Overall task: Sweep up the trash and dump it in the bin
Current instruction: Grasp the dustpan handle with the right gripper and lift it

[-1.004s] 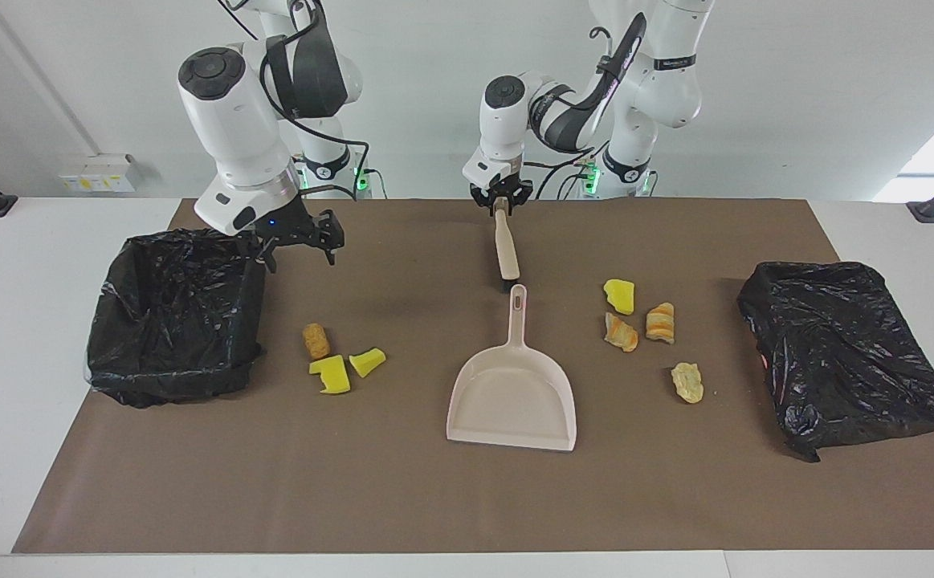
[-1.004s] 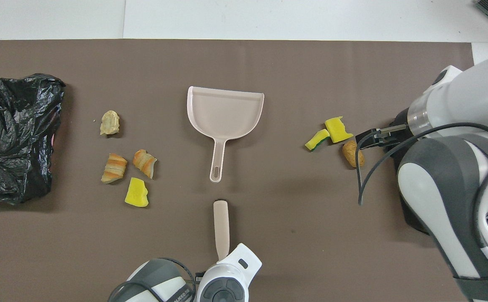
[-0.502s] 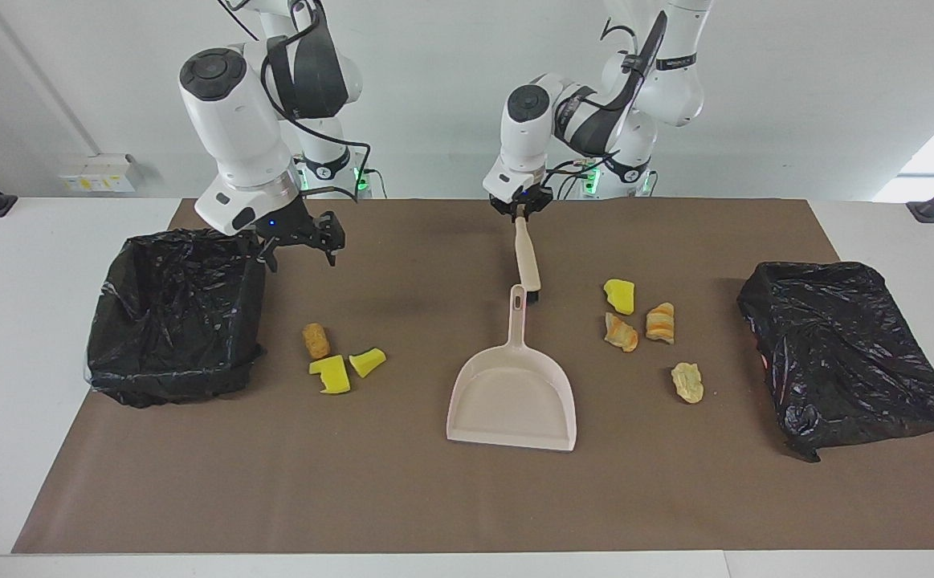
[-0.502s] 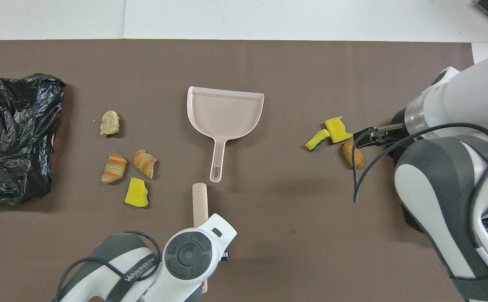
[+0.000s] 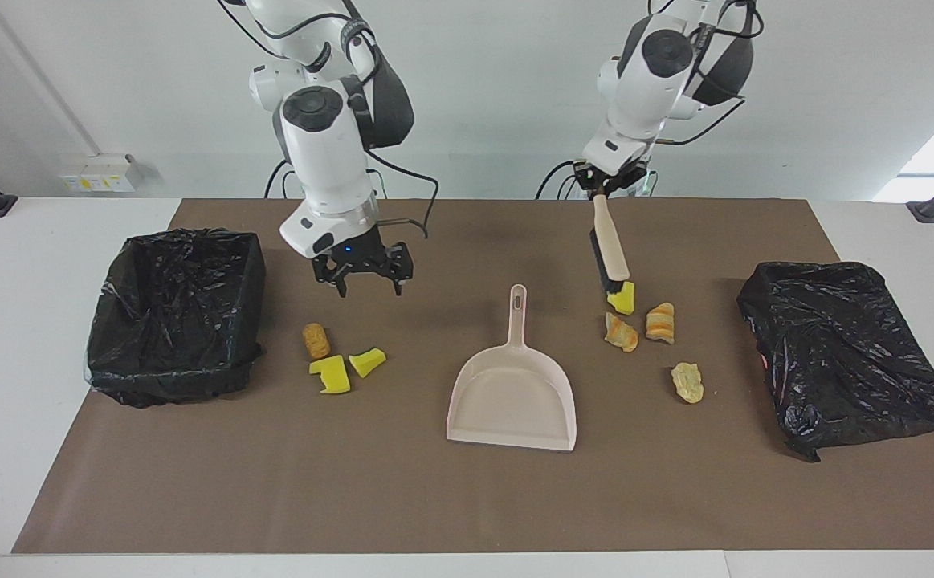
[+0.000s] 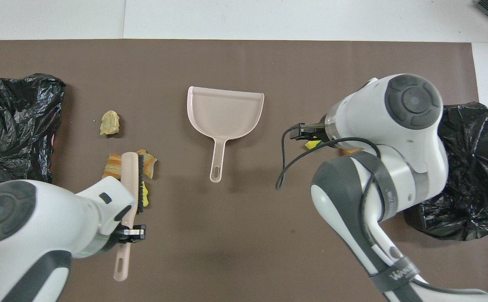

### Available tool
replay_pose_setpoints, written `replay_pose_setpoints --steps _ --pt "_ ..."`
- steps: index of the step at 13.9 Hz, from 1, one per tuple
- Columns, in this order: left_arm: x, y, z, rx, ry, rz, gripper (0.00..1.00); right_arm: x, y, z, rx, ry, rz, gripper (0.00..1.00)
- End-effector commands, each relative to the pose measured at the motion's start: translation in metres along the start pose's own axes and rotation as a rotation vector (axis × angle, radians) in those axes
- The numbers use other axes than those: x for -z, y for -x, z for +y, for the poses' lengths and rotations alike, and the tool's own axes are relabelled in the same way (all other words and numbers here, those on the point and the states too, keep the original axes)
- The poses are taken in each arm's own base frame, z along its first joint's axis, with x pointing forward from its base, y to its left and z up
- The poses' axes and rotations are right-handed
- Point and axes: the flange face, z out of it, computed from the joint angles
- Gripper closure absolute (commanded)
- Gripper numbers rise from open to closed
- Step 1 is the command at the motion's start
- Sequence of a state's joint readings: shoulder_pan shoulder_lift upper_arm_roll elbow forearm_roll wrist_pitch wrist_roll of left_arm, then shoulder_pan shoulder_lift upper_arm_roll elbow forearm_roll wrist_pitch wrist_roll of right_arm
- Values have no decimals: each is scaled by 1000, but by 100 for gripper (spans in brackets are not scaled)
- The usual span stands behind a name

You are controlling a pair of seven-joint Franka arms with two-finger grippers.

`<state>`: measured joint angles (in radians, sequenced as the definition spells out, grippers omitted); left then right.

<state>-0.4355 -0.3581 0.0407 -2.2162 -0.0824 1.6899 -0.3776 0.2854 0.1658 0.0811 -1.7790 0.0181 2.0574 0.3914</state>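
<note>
The beige dustpan's handle [image 6: 217, 161] is the next place for my right gripper to go and close, since the dustpan has to catch the trash that gets swept.
My left gripper [image 5: 605, 190] is shut on the handle of a beige brush [image 5: 613, 245], held level. The brush's black bristles hover above a yellow wedge of trash [image 5: 621, 298]. Two orange-striped lumps [image 5: 659, 323] and a pale lump [image 5: 687, 382] lie beside it. In the overhead view the brush [image 6: 129, 180] covers part of these scraps. My right gripper [image 5: 370, 287] hangs open and holds nothing, over the mat near a tan lump [image 5: 316, 340] and two yellow wedges [image 5: 332, 374]. The beige dustpan [image 5: 515, 393] lies flat mid-mat. An open black-lined bin [image 5: 173, 313] stands at the right arm's end.
A second black-bagged container [image 5: 844, 353] sits at the left arm's end of the table. The brown mat [image 5: 434, 498] covers most of the white table. In the overhead view the right arm hides most of the scraps under it.
The left arm has lifted and swung the brush from the dustpan's handle over to the yellow wedge. The right gripper has moved from beside the bin toward the scraps near it.
</note>
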Motion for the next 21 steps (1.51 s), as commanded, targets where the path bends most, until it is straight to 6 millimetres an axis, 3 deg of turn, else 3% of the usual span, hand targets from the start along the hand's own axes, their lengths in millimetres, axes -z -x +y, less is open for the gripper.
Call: replay_pose_setpoints --steps 1,3,5,9,15,18,21 --pt "15 -29 -58 6 8 4 100 -20 6 -48 -22 3 49 0" --pt "17 -39 -91 8 15 17 100 -40 15 -87 -47 35 88 0" --pt "20 -44 -108 -8 7 31 100 -56 25 -133 -68 32 98 0" --pt "22 -46 -115 1 11 33 100 -96 47 -193 -59 73 153 0" --pt "21 -47 -123 19 12 28 100 -127 61 -214 -23 62 174 3" --pt "21 -47 -123 19 12 28 100 -128 62 -214 -20 58 175 19" --pt "21 -47 -123 19 13 34 100 -137 67 -211 0 77 159 24"
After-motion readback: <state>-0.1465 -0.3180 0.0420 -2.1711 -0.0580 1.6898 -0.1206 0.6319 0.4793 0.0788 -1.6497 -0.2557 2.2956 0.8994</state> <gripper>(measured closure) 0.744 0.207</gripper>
